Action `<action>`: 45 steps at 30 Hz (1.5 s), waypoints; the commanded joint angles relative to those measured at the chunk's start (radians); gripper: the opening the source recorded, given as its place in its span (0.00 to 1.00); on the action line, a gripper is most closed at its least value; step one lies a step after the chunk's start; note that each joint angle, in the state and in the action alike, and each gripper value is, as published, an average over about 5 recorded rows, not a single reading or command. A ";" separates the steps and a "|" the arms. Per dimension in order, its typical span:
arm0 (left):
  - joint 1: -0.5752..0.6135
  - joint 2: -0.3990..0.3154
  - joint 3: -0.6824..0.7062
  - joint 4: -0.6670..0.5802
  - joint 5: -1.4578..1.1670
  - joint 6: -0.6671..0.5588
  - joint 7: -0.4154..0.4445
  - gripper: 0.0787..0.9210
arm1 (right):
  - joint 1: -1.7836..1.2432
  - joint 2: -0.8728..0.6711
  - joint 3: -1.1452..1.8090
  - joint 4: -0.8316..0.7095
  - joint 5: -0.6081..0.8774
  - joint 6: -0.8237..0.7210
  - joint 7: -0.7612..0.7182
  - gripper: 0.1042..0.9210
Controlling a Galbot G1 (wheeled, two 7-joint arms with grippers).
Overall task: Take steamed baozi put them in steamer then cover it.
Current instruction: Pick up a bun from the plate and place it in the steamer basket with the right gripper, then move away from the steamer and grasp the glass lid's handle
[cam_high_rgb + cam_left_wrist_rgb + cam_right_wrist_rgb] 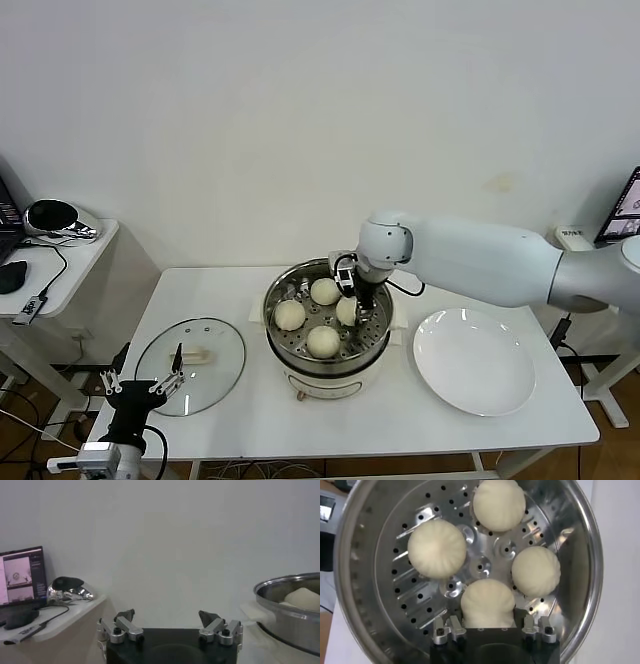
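The glass lid must cover the steamer, so next I need to move my left gripper to the cream handle (188, 356) of the glass lid and close it there.
The steamer (272, 322) stands mid-table, uncovered, with four cream-white baozi on its perforated tray (395, 587). My right gripper (359, 306) reaches down into it and is shut on the right-hand baozi (346, 312), which rests on the tray; the wrist view shows this baozi (487, 602) between the fingers (451, 630). The other three baozi (499, 504), (437, 548), (536, 571) lie free. My left gripper (140, 384) is open and empty, raised well above the table's front left corner, and shows in its wrist view (169, 617).
The glass lid (190, 352) lies flat on the table left of the steamer, just beyond my left gripper. An empty white plate (473, 360) lies to the right. A side table (55, 262) with electronics stands far left.
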 commanded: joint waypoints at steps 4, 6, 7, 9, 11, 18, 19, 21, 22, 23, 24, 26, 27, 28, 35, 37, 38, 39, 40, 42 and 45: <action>0.001 0.000 0.003 -0.004 0.004 0.002 0.001 0.88 | -0.001 -0.068 0.038 0.046 0.000 -0.021 0.002 0.73; -0.001 0.003 0.003 -0.005 0.003 0.003 0.001 0.88 | 0.027 -0.103 0.058 0.073 0.026 -0.020 0.003 0.79; -0.002 0.004 0.002 -0.004 0.002 0.003 0.001 0.88 | 0.041 -0.122 0.065 0.087 0.041 -0.019 0.006 0.82; -0.005 0.008 0.002 -0.001 0.000 0.003 0.000 0.88 | 0.059 -0.170 0.086 0.122 0.078 -0.007 0.023 0.86; -0.006 0.012 0.002 0.004 -0.001 0.004 0.000 0.88 | 0.044 -0.218 0.118 0.162 0.131 0.003 0.089 0.87; -0.008 0.016 -0.001 0.030 -0.003 0.000 -0.002 0.88 | -0.326 -0.486 0.496 0.392 0.373 0.180 0.615 0.88; -0.007 0.015 -0.001 0.032 -0.003 -0.001 -0.001 0.88 | -0.418 -0.520 0.571 0.423 0.370 0.225 0.666 0.88; -0.006 0.013 -0.001 0.035 -0.002 -0.003 -0.001 0.88 | -0.602 -0.579 0.722 0.478 0.361 0.315 0.751 0.88; -0.005 0.011 -0.001 0.037 -0.001 -0.005 -0.001 0.88 | -0.701 -0.600 0.804 0.500 0.341 0.364 0.783 0.88; -0.005 0.010 0.001 0.039 0.001 -0.007 -0.002 0.88 | -0.805 -0.614 0.888 0.517 0.323 0.408 0.811 0.88; -0.004 0.008 0.002 0.042 0.003 -0.009 -0.003 0.88 | -0.922 -0.621 0.992 0.532 0.304 0.448 0.837 0.88; -0.002 0.002 0.005 0.047 0.011 -0.012 -0.005 0.88 | -1.195 -0.599 1.229 0.546 0.244 0.535 0.870 0.88; -0.002 -0.001 0.006 0.050 0.019 -0.014 -0.006 0.88 | -1.317 -0.576 1.351 0.547 0.212 0.568 0.875 0.88; -0.001 -0.004 0.007 0.054 0.034 -0.018 -0.008 0.88 | -1.435 -0.534 1.470 0.545 0.168 0.610 0.877 0.88; 0.004 -0.023 0.001 0.126 0.296 -0.076 -0.021 0.88 | -1.866 -0.115 2.006 0.541 -0.091 0.823 0.827 0.88; 0.010 -0.020 -0.009 0.157 0.416 -0.093 -0.020 0.88 | -1.915 0.001 2.099 0.558 -0.123 0.832 0.807 0.88; 0.017 -0.013 -0.016 0.174 0.484 -0.100 -0.018 0.88 | -1.934 0.056 2.142 0.571 -0.133 0.824 0.800 0.88; 0.028 0.005 -0.025 0.192 0.560 -0.104 -0.015 0.88 | -1.954 0.099 2.181 0.585 -0.141 0.809 0.795 0.88; 0.040 0.026 -0.035 0.209 0.632 -0.106 -0.012 0.88 | -1.972 0.136 2.220 0.600 -0.150 0.793 0.792 0.88; 0.056 0.078 -0.055 0.247 0.767 -0.107 0.000 0.88 | -2.007 0.189 2.289 0.629 -0.152 0.753 0.795 0.88; 0.024 0.144 -0.075 0.317 0.967 -0.115 0.000 0.88 | -2.048 0.225 2.366 0.650 -0.131 0.708 0.825 0.88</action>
